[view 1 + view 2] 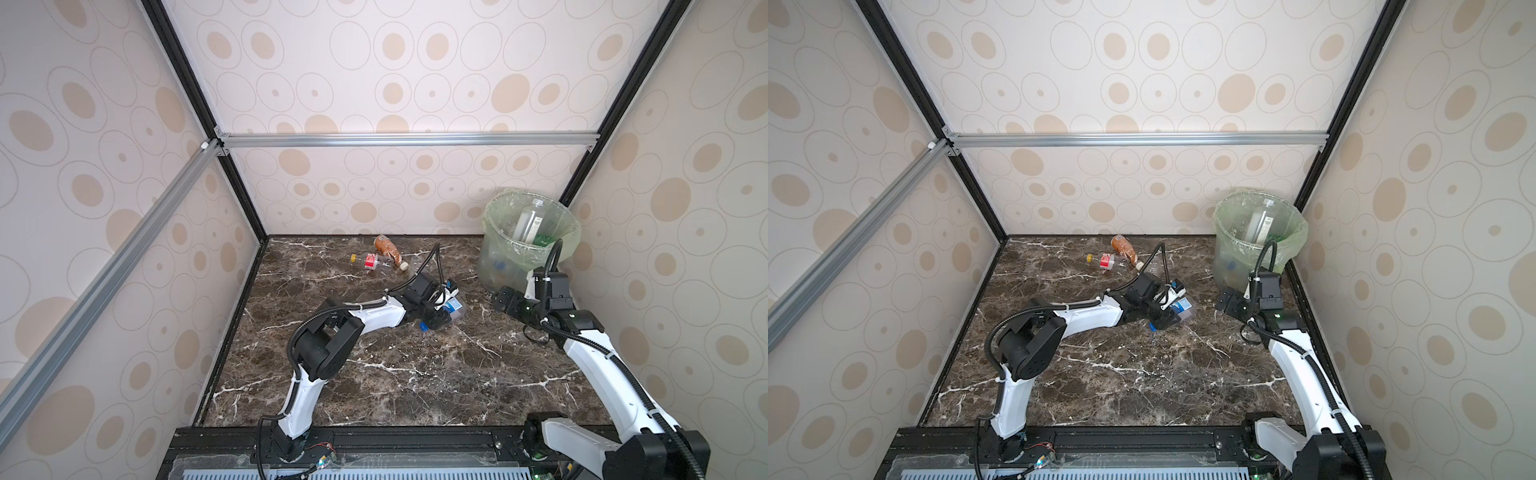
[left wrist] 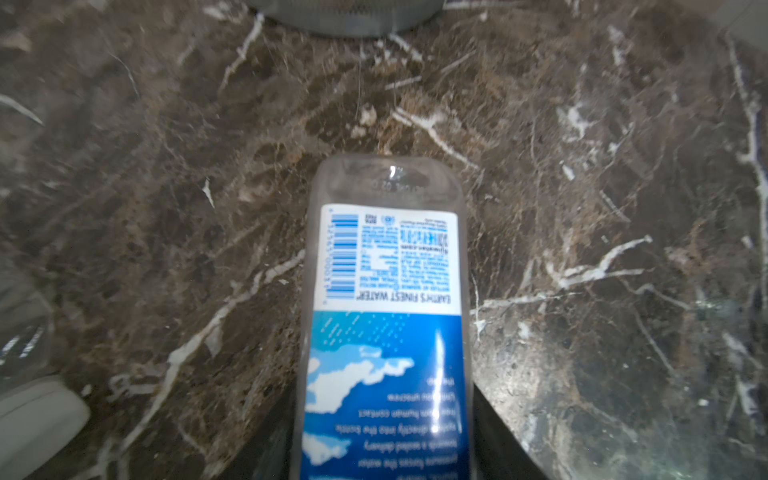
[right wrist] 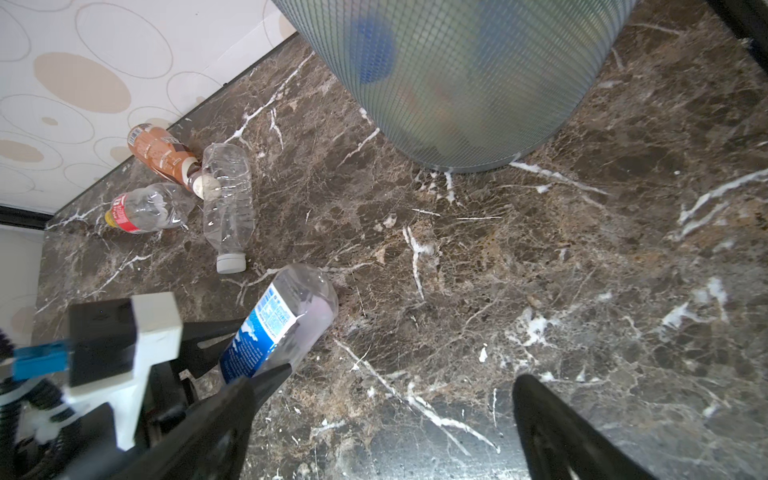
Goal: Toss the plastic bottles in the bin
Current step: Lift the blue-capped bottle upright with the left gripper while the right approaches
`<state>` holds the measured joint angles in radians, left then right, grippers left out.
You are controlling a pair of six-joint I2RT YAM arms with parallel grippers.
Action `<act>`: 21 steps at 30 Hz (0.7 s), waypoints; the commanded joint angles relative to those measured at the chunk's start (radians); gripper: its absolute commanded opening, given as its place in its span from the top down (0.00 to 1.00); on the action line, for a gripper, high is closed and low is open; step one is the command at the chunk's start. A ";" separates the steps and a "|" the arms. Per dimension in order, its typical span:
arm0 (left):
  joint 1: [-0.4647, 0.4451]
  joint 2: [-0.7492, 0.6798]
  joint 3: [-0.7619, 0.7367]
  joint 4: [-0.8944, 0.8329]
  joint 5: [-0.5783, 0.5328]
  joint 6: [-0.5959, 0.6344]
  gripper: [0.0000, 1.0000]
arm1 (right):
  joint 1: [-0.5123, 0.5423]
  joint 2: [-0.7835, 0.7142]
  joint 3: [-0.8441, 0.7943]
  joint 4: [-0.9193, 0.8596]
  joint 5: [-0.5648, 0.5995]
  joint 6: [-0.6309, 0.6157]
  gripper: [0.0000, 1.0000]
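My left gripper holds the blue-labelled bottle nearer the cap. So next my right gripper takes hold of that bottle by the bottle's clear bottom end (image 1: 458,311) (image 3: 316,299).
A clear plastic bottle with a blue label (image 2: 386,311) lies on the marble table (image 1: 395,374), left of the bin (image 1: 498,266). My left gripper (image 1: 446,308) is shut on it, with a dark finger against each side in the left wrist view. My right gripper (image 3: 407,376) hangs open and empty over the table, just in front of the bin (image 3: 457,83). Near the back wall lie a brown bottle (image 3: 160,151), a red-labelled bottle (image 3: 141,210) and a crushed clear bottle (image 3: 228,199). A tall clear bottle (image 1: 530,220) leans inside the bin among others.
Patterned walls close the table on three sides. The bin (image 1: 1229,257) stands in the back right corner against them. A black rail (image 1: 415,436) carrying both arm bases runs along the front edge.
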<state>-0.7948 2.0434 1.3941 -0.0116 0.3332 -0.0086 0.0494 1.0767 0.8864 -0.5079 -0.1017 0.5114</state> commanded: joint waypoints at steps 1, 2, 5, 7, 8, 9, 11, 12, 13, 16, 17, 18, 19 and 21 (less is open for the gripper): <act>-0.011 -0.104 -0.025 0.149 0.010 -0.079 0.46 | -0.008 -0.039 0.035 0.007 -0.050 0.035 0.00; -0.010 -0.116 -0.035 0.173 0.013 -0.098 0.46 | -0.008 -0.045 0.041 0.010 -0.060 0.042 0.00; -0.010 -0.159 -0.071 0.260 0.019 -0.161 0.46 | -0.007 -0.060 0.063 0.023 -0.085 0.073 0.00; -0.010 -0.184 -0.093 0.330 0.015 -0.196 0.45 | -0.006 -0.063 0.073 0.040 -0.104 0.096 0.00; -0.010 -0.195 -0.103 0.357 0.015 -0.210 0.45 | -0.006 -0.063 0.077 0.056 -0.122 0.110 0.00; -0.010 -0.203 -0.110 0.382 0.016 -0.225 0.44 | -0.007 -0.062 0.077 0.080 -0.147 0.126 0.00; -0.009 -0.215 -0.116 0.415 0.014 -0.250 0.44 | -0.008 -0.058 0.080 0.127 -0.185 0.159 0.00; -0.009 -0.219 -0.118 0.429 0.015 -0.260 0.44 | -0.007 -0.055 0.082 0.154 -0.201 0.181 0.00; -0.011 -0.222 -0.116 0.440 0.022 -0.268 0.44 | -0.008 -0.051 0.083 0.183 -0.219 0.201 0.00; -0.014 -0.229 -0.109 0.458 0.047 -0.289 0.44 | -0.004 -0.029 0.084 0.263 -0.267 0.251 0.00; -0.015 -0.234 -0.109 0.463 0.052 -0.293 0.44 | -0.003 -0.021 0.085 0.287 -0.277 0.263 0.00; -0.020 -0.239 -0.109 0.468 0.056 -0.295 0.44 | 0.001 -0.011 0.089 0.306 -0.281 0.274 0.00; -0.025 -0.244 -0.110 0.472 0.057 -0.295 0.44 | 0.008 0.000 0.095 0.320 -0.284 0.279 0.00; -0.033 -0.253 -0.112 0.476 0.059 -0.297 0.44 | 0.027 0.021 0.109 0.344 -0.274 0.279 0.00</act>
<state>-0.8051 1.8374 1.2785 0.3996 0.3660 -0.2798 0.0597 1.0790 0.9596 -0.2466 -0.3466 0.7448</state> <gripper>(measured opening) 0.564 0.997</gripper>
